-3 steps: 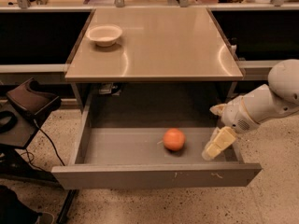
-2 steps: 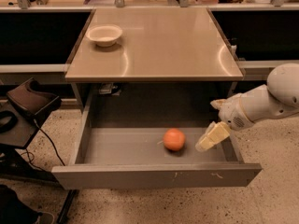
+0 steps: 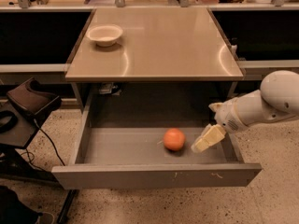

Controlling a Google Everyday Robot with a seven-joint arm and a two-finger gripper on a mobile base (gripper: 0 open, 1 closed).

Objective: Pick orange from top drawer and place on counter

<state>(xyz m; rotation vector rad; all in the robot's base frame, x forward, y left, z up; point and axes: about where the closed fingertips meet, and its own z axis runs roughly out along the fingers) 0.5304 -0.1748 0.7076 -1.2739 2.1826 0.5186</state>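
Next, I close on the orange's middle [image 3: 174,139] at the open top drawer's bottom.
The orange [image 3: 174,139] lies on the floor of the open top drawer [image 3: 154,175], right of centre. My gripper [image 3: 204,141] reaches in from the right on a white arm and hangs inside the drawer just right of the orange, a small gap apart from it. The counter [image 3: 154,45] sits above the drawer, beige and glossy.
A white bowl [image 3: 104,34] stands at the counter's back left. Dark side shelves [image 3: 37,36] flank the counter. A dark chair-like object [image 3: 30,101] with cables stands on the speckled floor at the left. The drawer's right wall is close beside my arm.
My gripper has moved left inside the drawer, closing in on the orange. The orange and bowl have not moved.
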